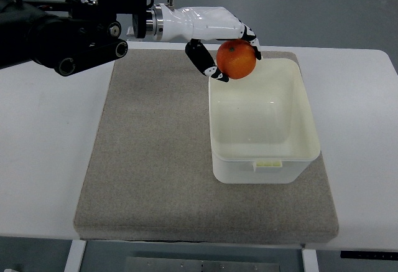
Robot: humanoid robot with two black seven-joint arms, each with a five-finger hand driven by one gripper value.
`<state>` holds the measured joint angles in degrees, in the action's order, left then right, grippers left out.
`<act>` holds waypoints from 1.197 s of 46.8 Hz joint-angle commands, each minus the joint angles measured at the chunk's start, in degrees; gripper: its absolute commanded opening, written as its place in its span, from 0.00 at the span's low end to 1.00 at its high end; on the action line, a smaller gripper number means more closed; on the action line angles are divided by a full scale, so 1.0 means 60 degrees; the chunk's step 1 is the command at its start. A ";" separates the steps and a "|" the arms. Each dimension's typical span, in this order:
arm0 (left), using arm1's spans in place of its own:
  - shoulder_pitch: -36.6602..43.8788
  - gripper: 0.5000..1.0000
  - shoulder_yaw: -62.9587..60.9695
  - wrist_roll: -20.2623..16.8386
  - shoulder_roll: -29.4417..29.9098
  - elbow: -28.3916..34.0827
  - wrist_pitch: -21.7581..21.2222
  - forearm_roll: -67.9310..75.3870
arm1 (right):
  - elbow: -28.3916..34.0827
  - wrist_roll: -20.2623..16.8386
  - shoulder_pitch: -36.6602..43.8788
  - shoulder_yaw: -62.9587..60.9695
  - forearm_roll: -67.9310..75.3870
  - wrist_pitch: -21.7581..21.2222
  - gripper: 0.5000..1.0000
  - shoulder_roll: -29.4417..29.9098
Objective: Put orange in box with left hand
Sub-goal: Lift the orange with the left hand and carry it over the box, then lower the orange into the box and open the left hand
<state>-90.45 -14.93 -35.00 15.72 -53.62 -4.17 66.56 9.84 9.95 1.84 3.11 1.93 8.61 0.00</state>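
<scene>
The orange will lie near the middle of the cream plastic box's bottom [266,106] after my left gripper releases it.
My left hand [233,51] reaches in from the upper left, white shell with black fingers, and is shut on the orange [237,60]. The orange hangs over the far left corner of the cream plastic box [298,98], just above its rim. The thumb curls under the fruit on its left side and the other fingers wrap over its top and right. The box stands upright and open on the grey mat [149,160], and its inside looks bare. The right arm does not show.
The grey mat lies on a white table [43,160]. My left forearm [68,32], black and bulky, spans the upper left of the picture above the table's far edge. A dark floor shows beyond the table.
</scene>
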 commanded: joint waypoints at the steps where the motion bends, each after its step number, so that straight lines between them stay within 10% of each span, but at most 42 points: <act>1: 0.0060 0.00 -0.0002 0.0000 -0.0290 0.0001 -0.0038 0.0185 | 0.0000 -0.0003 0.0015 -0.0006 0.0000 0.0000 0.85 0.0000; 53: 0.0881 0.00 -0.0031 0.0000 -0.1243 0.0220 -0.0053 0.1635 | 0.0000 -0.0003 0.0001 0.0008 0.0000 0.0000 0.85 0.0000; 56: 0.0881 0.16 -0.0017 0.0000 -0.1243 0.0206 0.0006 0.1621 | 0.0000 0.0011 0.0001 -0.0006 0.0000 0.0000 0.85 0.0000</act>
<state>-85.17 -15.07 -35.00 8.26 -52.35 -4.44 76.43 9.84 9.94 1.86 3.11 1.93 8.60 0.00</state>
